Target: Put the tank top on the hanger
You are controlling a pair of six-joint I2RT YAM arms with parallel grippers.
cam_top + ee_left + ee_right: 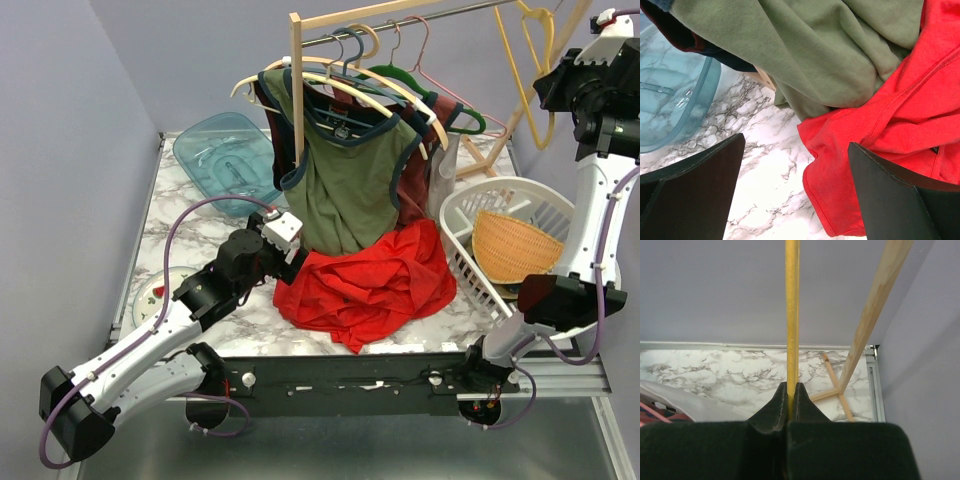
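Next, my left gripper should go to the red tank top and grab its shoulder strap [284, 309] [846, 227] beside the neck opening, on the side toward the plate.
The red tank top [370, 280] lies crumpled on the marble table, in front of the hanging clothes. My left gripper [296, 262] is low at its left edge and open. In the left wrist view the tank top [900, 115] has its hem between the wide-apart fingers of the left gripper [796, 145], and the right finger [900, 200] stands over the cloth. The thin yellow hanger [513, 68] hangs at the rack's right end. My right gripper [548, 90] is raised beside it. In the right wrist view the right gripper [791, 388] is shut on the hanger's [792, 315] thin bar.
A wooden rack [296, 90] carries an olive-green top [350, 190] and several other hangers. A clear blue tub [225, 160] lies at the back left, and a plate [155, 295] at the near left. A white laundry basket [500, 185] stands on the right. A slanted rack leg [875, 305] passes close to my right gripper.
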